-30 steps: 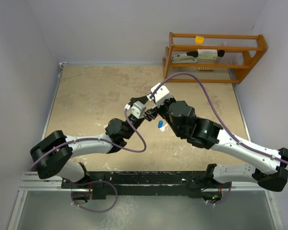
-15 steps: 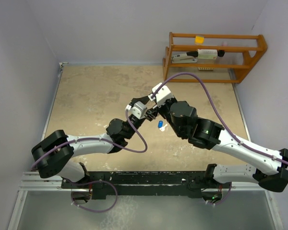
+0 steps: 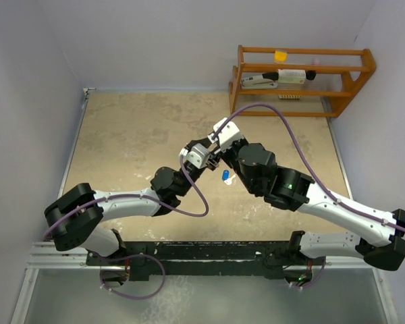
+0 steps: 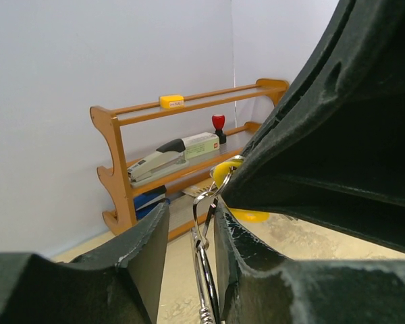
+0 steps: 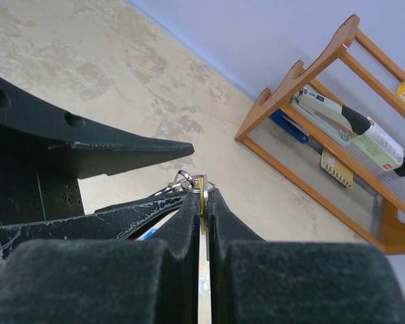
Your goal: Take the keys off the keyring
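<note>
I can see the keyring's loop low between my left gripper's fingers, so next I open them and pinch the keyring (image 4: pixel 204 280) below that loop before pulling it off the keys.
My right gripper (image 5: pixel 202 196) is shut on a yellow-headed key (image 5: pixel 202 186) and a silver key beside it, held above the table. The silver keyring (image 5: pixel 189 181) hangs off their heads at the fingertips. In the left wrist view the keyring (image 4: pixel 204 250) and its clasp stand between the jaws of my left gripper (image 4: pixel 191 212), against the right finger, with a gap to the left finger. The yellow key head (image 4: pixel 223 172) shows just beyond. The two grippers meet at mid-table, left (image 3: pixel 201 156) and right (image 3: pixel 216 152). A blue-headed key (image 3: pixel 225 175) lies loose on the table beneath them.
A wooden rack (image 3: pixel 304 74) stands at the back right with a stapler (image 3: pixel 262 81), a yellow block (image 3: pixel 280 55) and a red stamp (image 4: pixel 218 123). Walls close in the tabletop (image 3: pixel 135 135) on the left, back and right.
My left gripper has shifted slightly right and closer to the right gripper. The right gripper has kept its hold, and the blue key has not moved.
</note>
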You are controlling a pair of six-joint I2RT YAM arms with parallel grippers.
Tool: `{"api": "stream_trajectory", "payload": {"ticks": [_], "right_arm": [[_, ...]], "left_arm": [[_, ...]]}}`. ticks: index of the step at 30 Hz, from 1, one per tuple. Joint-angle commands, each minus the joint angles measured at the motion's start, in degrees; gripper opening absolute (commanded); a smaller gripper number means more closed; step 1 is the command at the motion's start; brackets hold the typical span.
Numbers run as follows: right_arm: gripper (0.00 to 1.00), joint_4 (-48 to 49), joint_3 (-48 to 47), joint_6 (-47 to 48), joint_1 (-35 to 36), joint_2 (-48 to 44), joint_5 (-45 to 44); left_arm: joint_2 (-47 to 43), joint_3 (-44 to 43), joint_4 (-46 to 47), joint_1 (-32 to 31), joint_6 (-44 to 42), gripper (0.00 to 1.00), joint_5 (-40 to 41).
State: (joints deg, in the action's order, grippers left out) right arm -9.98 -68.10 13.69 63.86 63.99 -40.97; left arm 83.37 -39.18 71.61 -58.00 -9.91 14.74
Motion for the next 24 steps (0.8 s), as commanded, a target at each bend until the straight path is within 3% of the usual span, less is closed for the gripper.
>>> {"api": "stream_trajectory", "payload": {"ticks": [1, 5, 10, 19, 24], "right_arm": [[0.00, 3.4, -0.3, -0.3, 0.4, -2.1, -0.2], [0.00, 4.4, 0.2, -0.2, 0.3, -2.6, -1.2], [0.00, 5.0, 0.3, -0.1, 0.4, -2.8, -1.7], [0.00, 5.0, 0.5, 0.0, 0.4, -2.7, -1.2], [0.00, 4.8, 0.7, 0.0, 0.4, -2.7, -0.8]], "left_arm": [[-1.9, -1.8, 0.5, -0.7, -1.4, 0.29, -0.5], [-2.5, -0.7, -1.1, -0.8, -1.5, 0.29, -0.6], [-2.7, 1.2, -0.4, -0.8, -1.4, 0.38, 0.4], [-1.7, 0.4, 2.1, -0.9, -2.1, 0.37, 0.7], [-0.9, 1.1, 5.1, -0.9, -1.4, 0.49, 0.5]]}}
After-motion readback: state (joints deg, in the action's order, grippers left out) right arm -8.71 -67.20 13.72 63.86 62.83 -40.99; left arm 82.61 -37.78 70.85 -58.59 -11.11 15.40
